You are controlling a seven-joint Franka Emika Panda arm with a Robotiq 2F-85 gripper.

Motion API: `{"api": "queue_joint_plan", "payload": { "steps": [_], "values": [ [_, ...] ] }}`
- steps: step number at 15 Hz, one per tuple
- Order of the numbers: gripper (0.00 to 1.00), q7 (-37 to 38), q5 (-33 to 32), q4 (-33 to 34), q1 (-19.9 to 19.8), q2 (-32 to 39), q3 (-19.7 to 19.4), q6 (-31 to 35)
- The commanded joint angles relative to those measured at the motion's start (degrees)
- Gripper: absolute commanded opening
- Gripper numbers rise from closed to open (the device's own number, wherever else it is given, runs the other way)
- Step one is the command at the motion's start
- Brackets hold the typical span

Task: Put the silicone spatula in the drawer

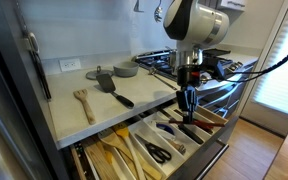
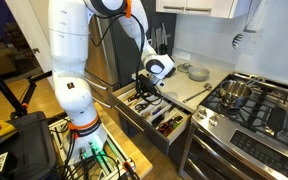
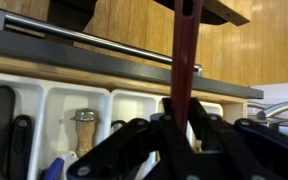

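Next, I let go of the silicone spatula in the white drawer compartment with the black handles (image 1: 192, 129) (image 3: 9, 130).
My gripper (image 1: 189, 98) tilts down over the open drawer (image 1: 142, 133) and is shut on the silicone spatula (image 3: 184, 55), a slim dark red stick. In the wrist view the gripper's (image 3: 184, 128) black fingers clamp the spatula, which runs past the drawer's dark front and metal bar handle (image 3: 84, 35). The drawer's compartments (image 3: 69, 105) hold dark utensils. In an exterior view the gripper (image 2: 150, 84) is just above the drawer's (image 2: 125, 100) cutlery.
On the counter (image 1: 74, 120) behind the drawer lie a pale wooden fork-like spatula (image 1: 84, 103), a grey-bladed turner with black handle (image 1: 112, 88) and a grey dish (image 1: 126, 70). A gas stove (image 2: 249, 105) with a pot stands beside the drawer. A fridge (image 1: 4, 90) flanks the counter.
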Motion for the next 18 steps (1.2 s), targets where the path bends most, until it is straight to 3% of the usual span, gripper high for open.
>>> {"api": "queue_joint_plan", "payload": {
  "steps": [1, 4, 9, 12, 18],
  "values": [
    [0.05, 9.59, -2.09, 0.87, 1.52, 5.46, -2.7, 2.89],
    [0.05, 13.03, -3.7, 1.74, 0.82, 9.5, -4.05, 9.21],
    [0.05, 15.11, -13.86, 5.8, 0.45, 14.27, -7.14, 18.09],
    [0.05, 18.1, -21.17, 7.8, 2.07, 16.08, -9.19, 23.46],
    [0.05, 23.07, -29.45, 10.31, 4.51, 20.16, -9.97, 33.87]
  ]
}}
